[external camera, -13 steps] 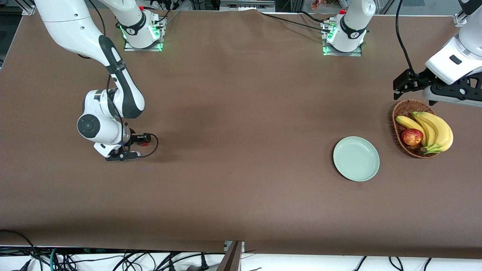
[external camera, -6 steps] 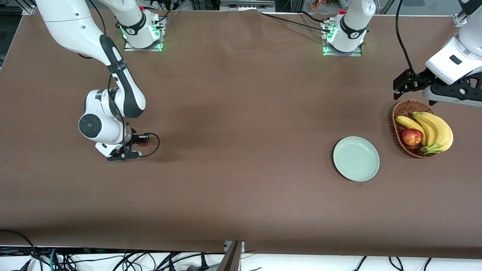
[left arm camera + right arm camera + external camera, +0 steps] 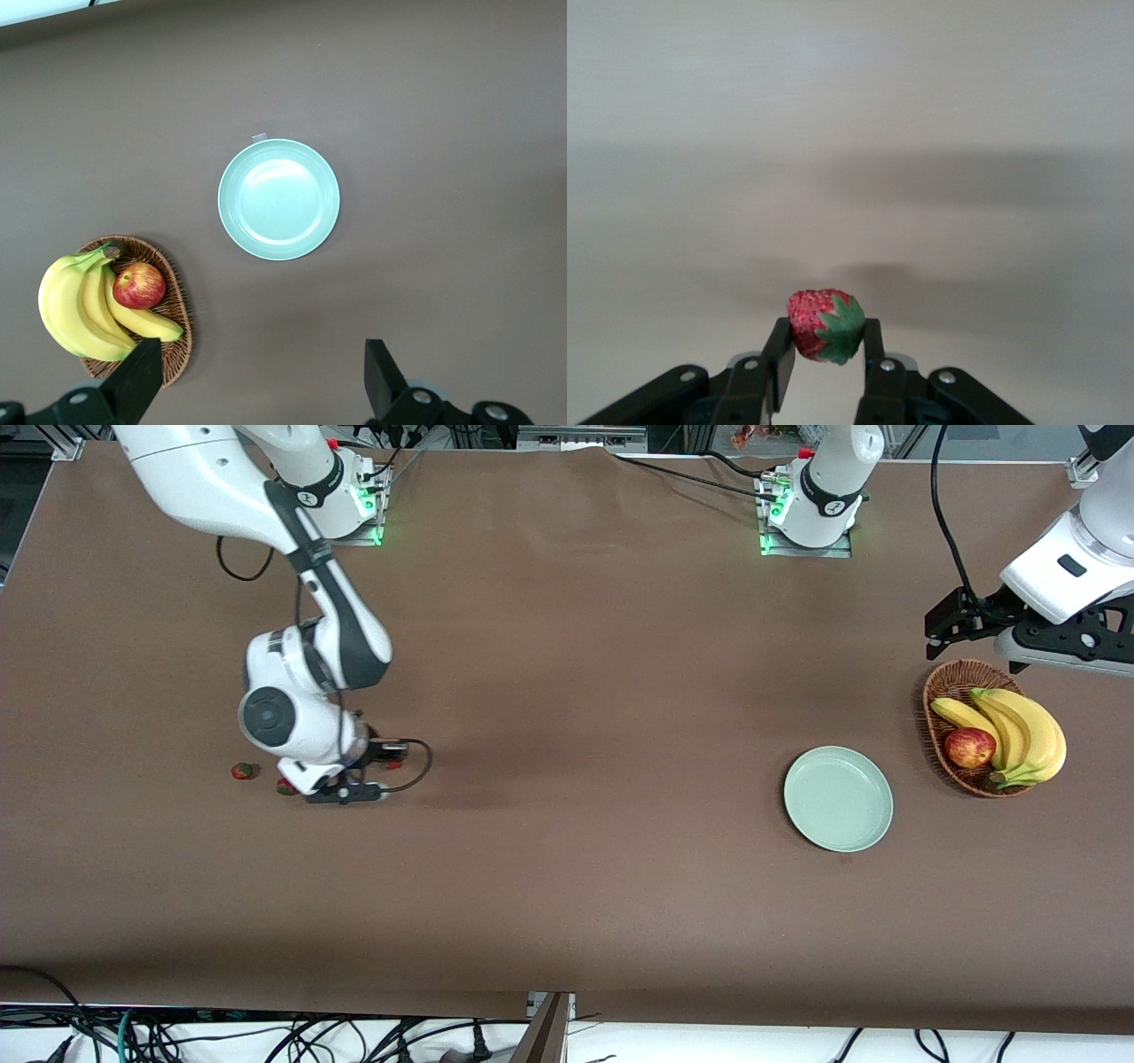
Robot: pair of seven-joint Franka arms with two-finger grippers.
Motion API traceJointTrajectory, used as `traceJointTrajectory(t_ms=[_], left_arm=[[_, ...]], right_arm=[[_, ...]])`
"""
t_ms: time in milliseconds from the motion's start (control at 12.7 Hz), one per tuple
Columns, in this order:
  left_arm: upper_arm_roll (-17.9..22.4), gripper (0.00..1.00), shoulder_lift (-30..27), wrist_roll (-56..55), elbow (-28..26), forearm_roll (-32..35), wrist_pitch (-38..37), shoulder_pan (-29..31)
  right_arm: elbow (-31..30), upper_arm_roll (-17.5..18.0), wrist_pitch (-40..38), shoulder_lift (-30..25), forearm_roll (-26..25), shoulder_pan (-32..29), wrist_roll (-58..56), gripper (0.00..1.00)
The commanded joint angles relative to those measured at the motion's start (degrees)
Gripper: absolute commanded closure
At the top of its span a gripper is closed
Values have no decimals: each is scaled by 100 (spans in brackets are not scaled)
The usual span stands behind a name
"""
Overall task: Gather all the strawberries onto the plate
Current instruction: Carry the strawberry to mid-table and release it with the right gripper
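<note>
I need to set the strawberry down with my right gripper on the brown table (image 3: 649, 764) between the plate and the other strawberries, closer to the plate.
My right gripper (image 3: 388, 761) is shut on one strawberry (image 3: 819, 320), red with a green leafy top, and holds it just above the brown table toward the right arm's end; the berry shows between the fingertips in the right wrist view, where the gripper (image 3: 827, 342) points down at the table. Two more strawberries lie on the table beside that arm, one (image 3: 241, 771) apart from it and one (image 3: 285, 786) partly under the wrist. The mint-green plate (image 3: 838, 798) sits bare toward the left arm's end and also shows in the left wrist view (image 3: 278, 198). My left gripper (image 3: 941, 623) waits open, high above the table (image 3: 261, 390).
A brown wicker basket (image 3: 950, 683) with bananas (image 3: 1028, 731) and a red apple (image 3: 969, 747) stands beside the plate, under the left arm. It also shows in the left wrist view (image 3: 175, 350). Both arm bases stand along the table's edge farthest from the front camera.
The right arm has moved toward the left arm's end with the strawberry in its gripper, uncovering two strawberries on the table. The left arm has not moved.
</note>
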Motion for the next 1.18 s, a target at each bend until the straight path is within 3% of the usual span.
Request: traceJointTrajectory(t_ms=[0, 235, 549, 863, 1099], left_arm=[[-30, 0, 73, -24, 164, 100, -119, 0], [-30, 0, 73, -24, 164, 100, -119, 0], [-30, 0, 73, -24, 164, 100, -119, 9], [-30, 0, 73, -24, 164, 100, -127, 0], [-22, 0, 73, -24, 164, 100, -171, 9]], right_arm=[[714, 60, -78, 372, 46, 751, 1450, 87], [1741, 60, 193, 1066, 37, 1770, 3015, 87], [2517, 60, 2106, 2007, 20, 2660, 4591, 87], [2809, 60, 2840, 2457, 20, 3013, 4857, 86], [2809, 60, 2849, 2501, 20, 3057, 4971, 72]])
